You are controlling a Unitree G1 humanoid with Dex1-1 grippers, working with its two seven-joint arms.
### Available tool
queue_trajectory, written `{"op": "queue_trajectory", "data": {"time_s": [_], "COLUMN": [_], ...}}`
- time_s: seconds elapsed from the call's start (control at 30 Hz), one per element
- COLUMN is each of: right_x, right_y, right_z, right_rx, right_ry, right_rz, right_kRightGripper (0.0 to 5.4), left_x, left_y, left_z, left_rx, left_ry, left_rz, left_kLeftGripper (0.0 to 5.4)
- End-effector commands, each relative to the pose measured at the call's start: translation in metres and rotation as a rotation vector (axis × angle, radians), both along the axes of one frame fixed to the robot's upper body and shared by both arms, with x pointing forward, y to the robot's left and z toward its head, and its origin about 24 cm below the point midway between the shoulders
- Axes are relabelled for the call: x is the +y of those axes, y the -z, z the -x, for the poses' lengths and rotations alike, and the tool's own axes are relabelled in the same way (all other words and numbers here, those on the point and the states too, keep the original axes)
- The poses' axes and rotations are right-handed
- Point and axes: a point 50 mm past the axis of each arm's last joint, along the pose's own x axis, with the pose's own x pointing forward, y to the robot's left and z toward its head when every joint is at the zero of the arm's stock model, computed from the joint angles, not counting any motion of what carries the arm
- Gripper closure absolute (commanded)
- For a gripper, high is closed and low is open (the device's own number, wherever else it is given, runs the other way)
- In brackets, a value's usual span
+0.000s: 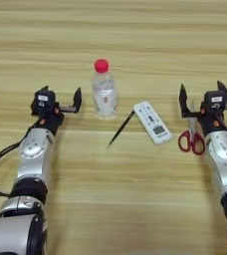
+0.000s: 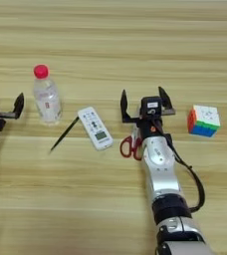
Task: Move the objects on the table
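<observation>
The robot's right gripper needs to next go to the white remote and close on the remote's screen end [image 1: 159,129], the end nearer to the robot.
A clear bottle [image 1: 104,92] with a red cap stands upright at the middle of the table [image 1: 115,199]. Right of it a thin black pen [image 1: 120,128] lies slanted, then a white remote [image 1: 152,122] with a small screen. Red-handled scissors [image 1: 191,135] lie further right, blades pointing away from me. My right gripper [image 1: 202,97] is open above the scissors' blades, its fingers spread on either side of them. Left of the bottle is my left gripper [image 1: 60,97], open and holding nothing, its right finger a short gap from the bottle.
A multicoloured cube [image 2: 203,121] sits on the table to the right of the right gripper. Both forearms lie over the near part of the table, with black cables along them.
</observation>
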Motion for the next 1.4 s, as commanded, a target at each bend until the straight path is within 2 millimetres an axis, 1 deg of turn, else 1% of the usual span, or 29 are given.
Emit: {"op": "queue_trajectory", "data": {"time_s": [0.03, 0.27, 0.53, 0.83, 1.17, 1.4], "right_x": [0.005, 0.022, 0.038, 0.043, 0.055, 0.056], "right_y": [-0.006, -0.013, -0.005, 0.009, 0.024, 0.028], "right_z": [0.005, 0.014, 0.019, 0.017, 0.021, 0.021], "right_rx": [-0.017, 0.003, 0.11, 0.198, 0.267, 0.289], "right_ry": [-0.049, -0.171, -0.291, -0.33, -0.4, -0.408], "right_rz": [0.032, 0.067, 0.021, 0.036, 0.087, 0.1], "right_kRightGripper": [0.0, 0.0, 0.0, 0.0, 0.0, 0.0], "left_x": [-0.002, -0.004, -0.004, -0.005, -0.005, -0.005], "left_y": [-0.004, -0.004, -0.004, -0.004, -0.003, -0.002], "left_z": [-0.004, -0.005, -0.005, -0.006, -0.007, -0.007], "left_rx": [-0.017, -0.019, -0.021, -0.018, -0.012, -0.013], "left_ry": [0.001, 0.001, -0.005, -0.005, -0.006, -0.008], "left_rz": [-0.002, 0.004, 0.01, 0.011, 0.012, 0.013], "left_kLeftGripper": [0.04, 0.04, 0.04, 0.04, 0.04, 0.04]}}
